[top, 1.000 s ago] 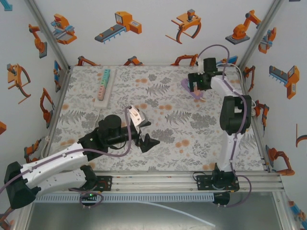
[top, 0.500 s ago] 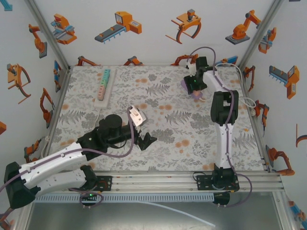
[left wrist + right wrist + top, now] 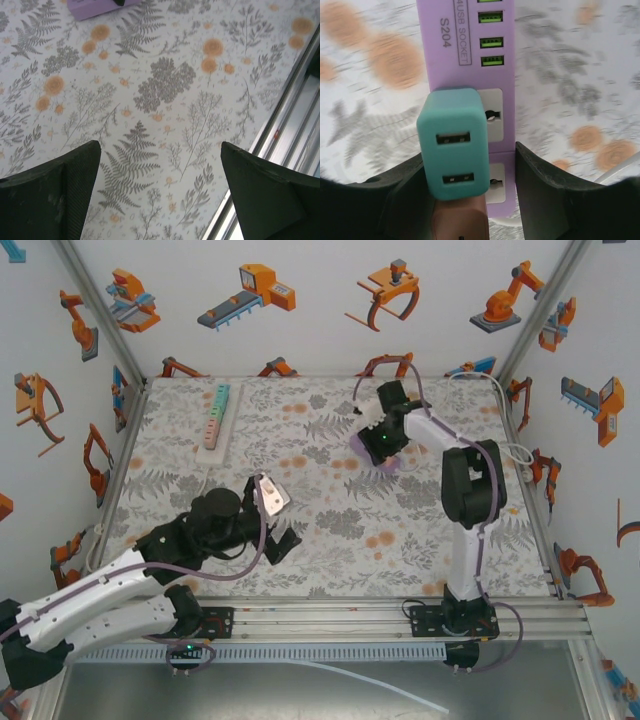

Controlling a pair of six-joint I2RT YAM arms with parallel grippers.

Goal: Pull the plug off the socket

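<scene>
My right gripper is shut on the edges of the purple socket strip, so it should set the socket strip down near my left gripper, then take the brown plug (image 3: pixel 461 219) to pull it.
A teal two-port USB plug (image 3: pixel 454 145) sits in the purple power strip (image 3: pixel 470 60), with a brown plug (image 3: pixel 460 222) just below it. My right gripper (image 3: pixel 470 200) straddles the strip's width, its fingers (image 3: pixel 555 200) pressed against both long edges, shut on the strip; the teal plug stands between them. From above, the right gripper (image 3: pixel 383 440) holds the purple strip (image 3: pixel 392 465) at the back centre-right. My left gripper (image 3: pixel 280 540) hovers open over the mat at front centre, with nothing between its fingers (image 3: pixel 45 200); the purple strip (image 3: pixel 100 7) lies far ahead of it.
A second, pastel power strip (image 3: pixel 214 420) lies at the back left. A white cable (image 3: pixel 515 450) runs along the right wall. The metal rail (image 3: pixel 295 125) marks the table's front edge close to the left gripper.
My right gripper has swung left and nearer, and the purple strip has moved along with it. The left arm has drawn back a little toward its base.
</scene>
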